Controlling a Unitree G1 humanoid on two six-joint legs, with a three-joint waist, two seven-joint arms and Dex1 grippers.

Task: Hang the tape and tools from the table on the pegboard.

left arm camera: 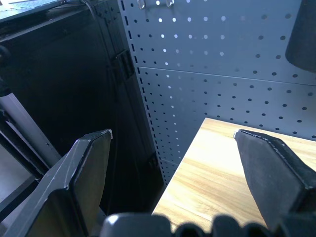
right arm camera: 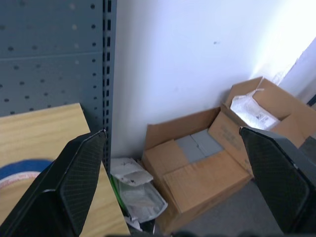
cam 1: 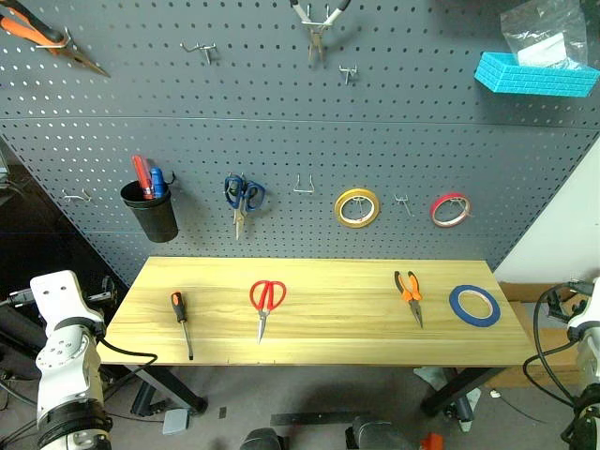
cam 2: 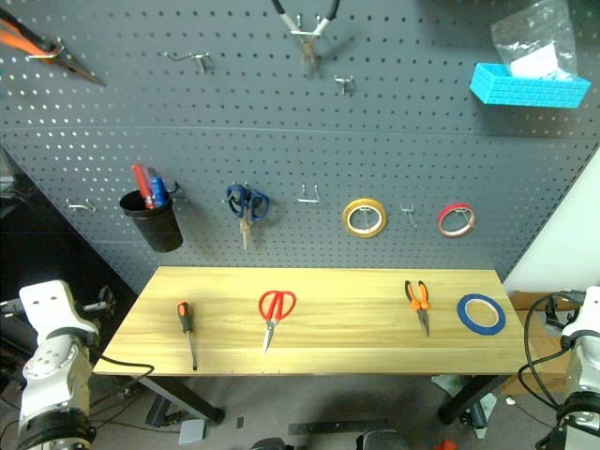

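Note:
Next, I close my right gripper on the blue tape, on the side [cam 1: 456, 310] facing the orange-handled pliers.
On the light wooden table [cam 1: 337, 323] lie, from left to right, a black-and-orange screwdriver [cam 1: 180, 314], red-handled scissors [cam 1: 266, 298], orange-handled pliers [cam 1: 409, 292] and the blue tape [cam 1: 454, 306]. Behind the table rises the dark grey pegboard [cam 1: 300, 141], with bare hooks [cam 1: 303, 187] in its lower row. My left gripper [left arm camera: 173, 163] is open beyond the table's left end, facing the pegboard's edge. Off the table's right end my right gripper [right arm camera: 173, 168] stands open over the floor, the blue tape [right arm camera: 19, 170] just beside its finger. Neither gripper holds anything.
Hanging on the pegboard are blue-handled scissors [cam 1: 243, 195], a yellow roll [cam 1: 341, 208], a red roll [cam 1: 435, 210], a black cup [cam 1: 151, 211] of pens, pliers [cam 1: 317, 28] at the top and a blue bin [cam 1: 534, 75]. Cardboard boxes [right arm camera: 207, 158] lie on the floor right of the table.

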